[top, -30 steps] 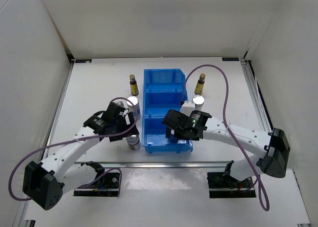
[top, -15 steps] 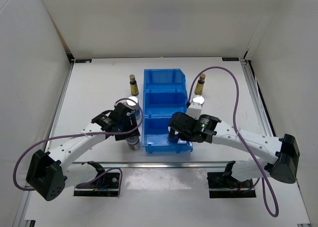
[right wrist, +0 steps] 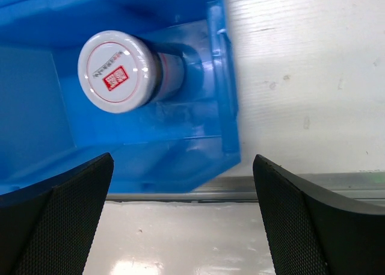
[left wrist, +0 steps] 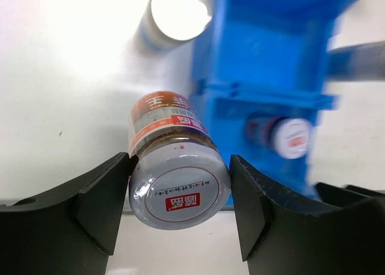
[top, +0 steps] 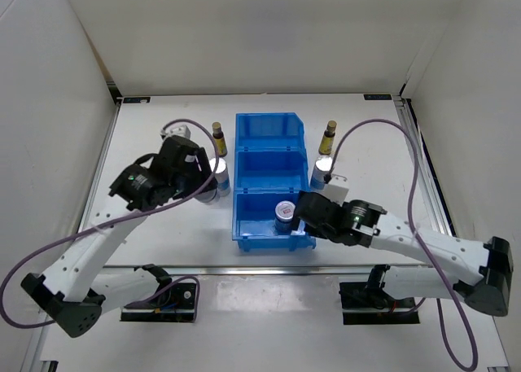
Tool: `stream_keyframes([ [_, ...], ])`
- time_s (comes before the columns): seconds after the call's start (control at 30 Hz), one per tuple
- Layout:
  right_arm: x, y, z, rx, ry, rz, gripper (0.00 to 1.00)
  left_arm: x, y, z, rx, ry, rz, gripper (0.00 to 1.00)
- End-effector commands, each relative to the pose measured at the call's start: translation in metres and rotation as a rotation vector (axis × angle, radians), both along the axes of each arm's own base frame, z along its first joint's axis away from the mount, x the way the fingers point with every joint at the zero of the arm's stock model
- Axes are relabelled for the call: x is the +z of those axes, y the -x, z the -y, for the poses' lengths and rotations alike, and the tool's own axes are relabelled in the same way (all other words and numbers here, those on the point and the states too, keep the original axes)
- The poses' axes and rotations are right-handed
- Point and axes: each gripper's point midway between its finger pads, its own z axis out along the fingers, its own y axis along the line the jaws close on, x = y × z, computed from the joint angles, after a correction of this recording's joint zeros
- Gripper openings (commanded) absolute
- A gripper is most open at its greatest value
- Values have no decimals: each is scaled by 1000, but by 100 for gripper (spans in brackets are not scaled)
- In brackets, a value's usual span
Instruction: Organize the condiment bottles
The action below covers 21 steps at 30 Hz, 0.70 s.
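A jar is standing in the blue bin's near compartment [top: 254, 225] [left wrist: 228, 127]. Next, my left gripper lets go of its grey jar beside it.
A short grey jar [left wrist: 177, 166] with a red-marked lid hangs above the table left of the blue bin [left wrist: 271, 64], and my left gripper [left wrist: 179, 188] is shut on its lid end. From above, that gripper [top: 199, 185] partly hides the jar. A second grey jar [top: 285, 215] stands in the bin's near compartment [right wrist: 150, 148], its lid [right wrist: 117, 70] facing up. My right gripper [right wrist: 183, 212] is open and empty, just near-right of it. White-blue cylinders [top: 218, 177] [top: 321, 172] and slim brown bottles [top: 217, 137] [top: 328, 136] stand on either side of the bin.
The blue bin [top: 271, 124] has three compartments in a row running away from me. A metal rail [right wrist: 289, 194] runs along the table's near edge just in front of it. Purple cables loop over both arms.
My left gripper has shut on the grey jar by the bin's near-left corner and lifted it up and back. My right arm has drawn back to the right, uncovering the jar in the near compartment.
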Motion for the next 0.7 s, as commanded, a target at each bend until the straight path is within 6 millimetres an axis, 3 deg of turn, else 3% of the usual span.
stream_keyframes([
  [0.0, 7, -5, 8, -77, -93, 64, 100, 43, -1, 8, -29, 48, 83, 11],
  [0.13, 4, -3, 15, -109, -127, 72, 100, 47, -3, 40, -76, 67, 69, 11],
  [0.3, 6, -2, 17, -109, -142, 77, 100, 37, -6, 86, -151, 58, 76, 11],
  [0.53, 5, -3, 15, -109, -132, 73, 100, -8, -7, 133, -202, 61, 14, 11],
  [0.67, 5, -3, 15, -109, -132, 73, 100, -32, -11, 138, -193, 53, -3, 11],
])
